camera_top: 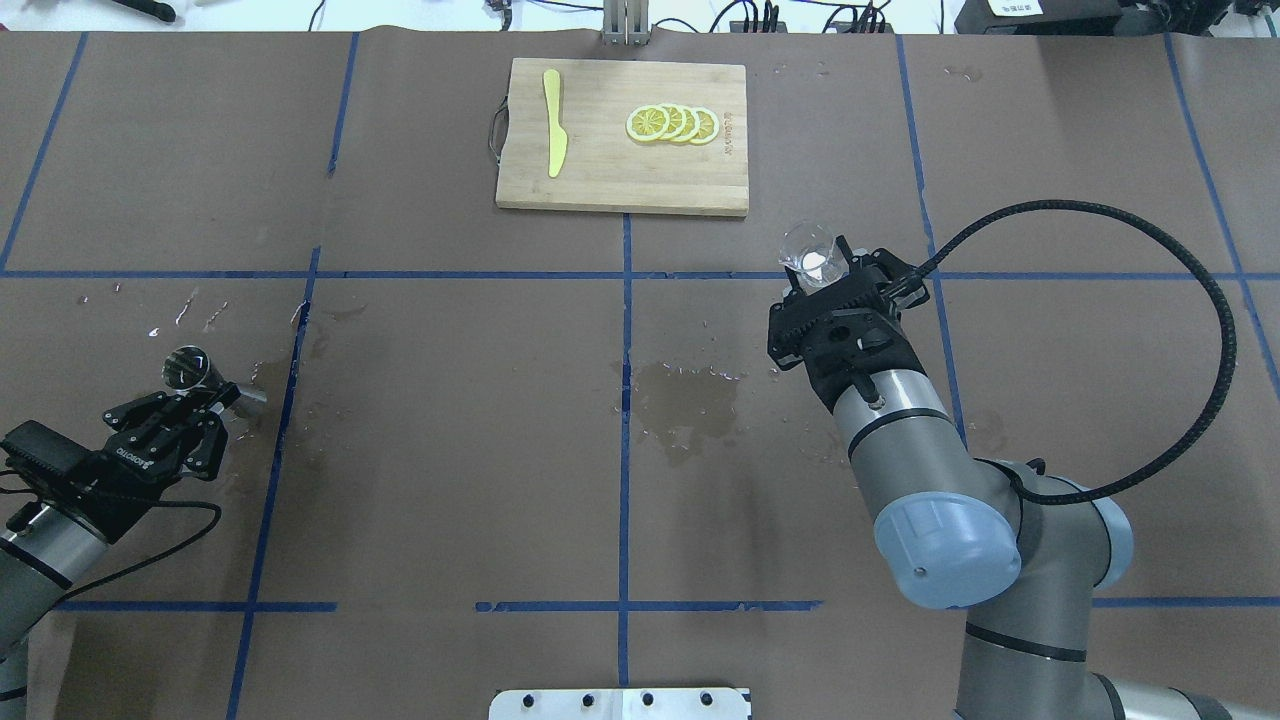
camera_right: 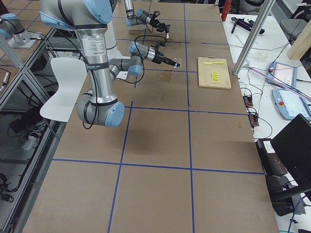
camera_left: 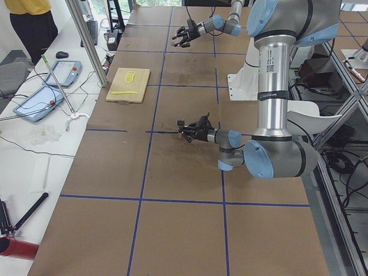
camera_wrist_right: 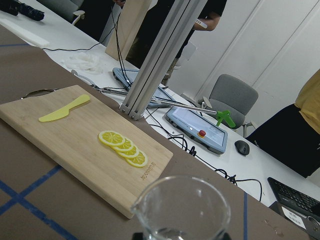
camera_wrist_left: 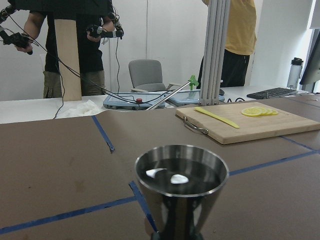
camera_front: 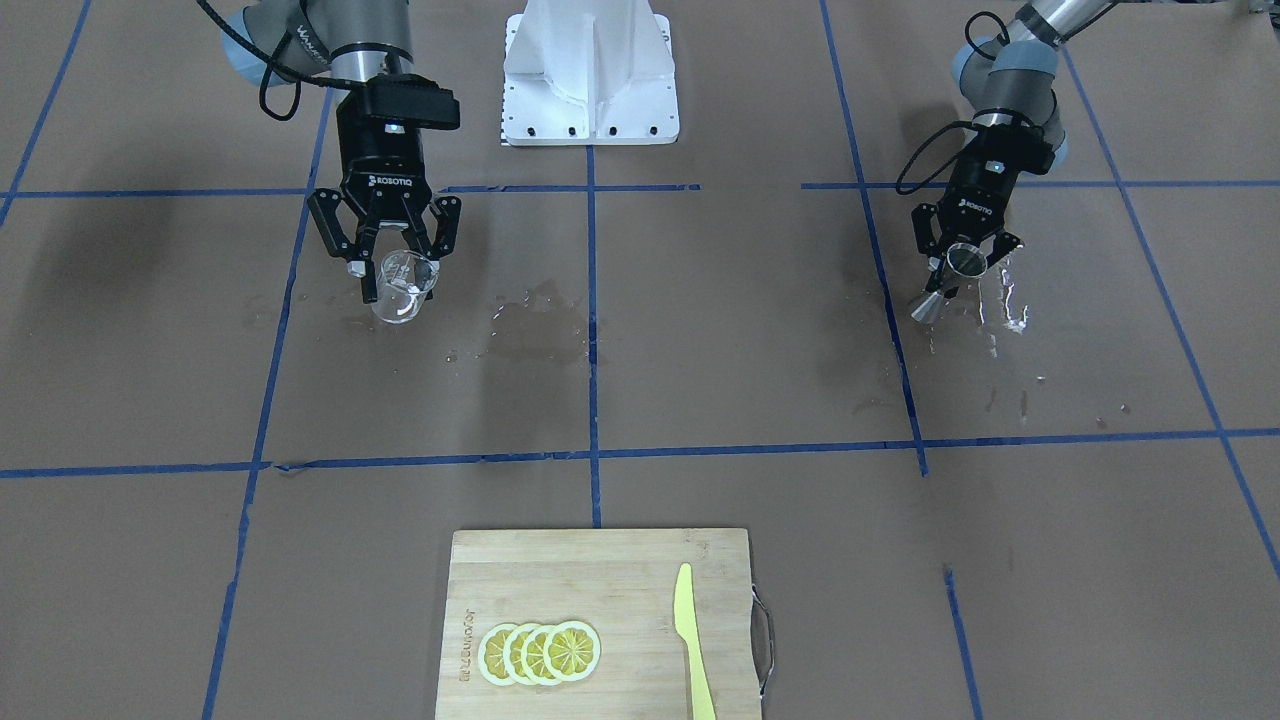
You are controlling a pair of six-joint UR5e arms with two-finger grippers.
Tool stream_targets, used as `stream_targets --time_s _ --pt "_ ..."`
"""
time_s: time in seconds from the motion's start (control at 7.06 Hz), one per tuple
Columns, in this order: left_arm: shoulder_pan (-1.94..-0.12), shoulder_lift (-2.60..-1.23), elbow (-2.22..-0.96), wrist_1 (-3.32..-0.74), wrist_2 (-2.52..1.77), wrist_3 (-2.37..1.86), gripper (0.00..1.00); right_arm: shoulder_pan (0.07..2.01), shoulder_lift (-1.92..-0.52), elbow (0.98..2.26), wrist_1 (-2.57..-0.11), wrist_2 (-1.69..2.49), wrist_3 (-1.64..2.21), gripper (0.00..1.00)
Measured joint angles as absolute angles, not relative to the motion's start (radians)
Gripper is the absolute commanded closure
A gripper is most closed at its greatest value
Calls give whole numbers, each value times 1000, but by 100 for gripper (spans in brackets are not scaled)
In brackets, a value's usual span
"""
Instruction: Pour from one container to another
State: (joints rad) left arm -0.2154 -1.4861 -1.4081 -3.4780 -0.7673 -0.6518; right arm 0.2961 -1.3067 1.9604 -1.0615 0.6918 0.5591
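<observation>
My left gripper needs to let go of the steel jigger, now far from the beaker, on the table (camera_front: 908, 296) against the blue tape line next to the wet patch.
The clear glass beaker (camera_front: 402, 288) sits between the fingers of my right gripper (camera_front: 398, 272), which is shut on it well above the table; its rim fills the bottom of the right wrist view (camera_wrist_right: 182, 210). The steel jigger (camera_front: 948, 278) is gripped at its waist, my left gripper (camera_front: 962, 272) being shut on it. The left wrist view shows the jigger's (camera_wrist_left: 181, 187) upper cup holding liquid with bright reflections. From overhead, the jigger (camera_top: 190, 368) is at far left and the beaker (camera_top: 808, 252) right of centre, far apart.
A wooden cutting board (camera_front: 560, 570) with lemon slices (camera_front: 540, 652) and a yellow plastic knife (camera_front: 690, 640) lies at the table's far side. Wet patches darken the paper near the centre (camera_front: 540, 325) and by the jigger (camera_front: 1005, 300). The white robot base (camera_front: 590, 75) stands behind.
</observation>
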Motion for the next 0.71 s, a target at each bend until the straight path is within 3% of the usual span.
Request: stream_targets --time_s 0.71 --pt "-198 -1483 -1407 -3473 -837 -653 100 296 -1307 1960 -1062 692 559 100"
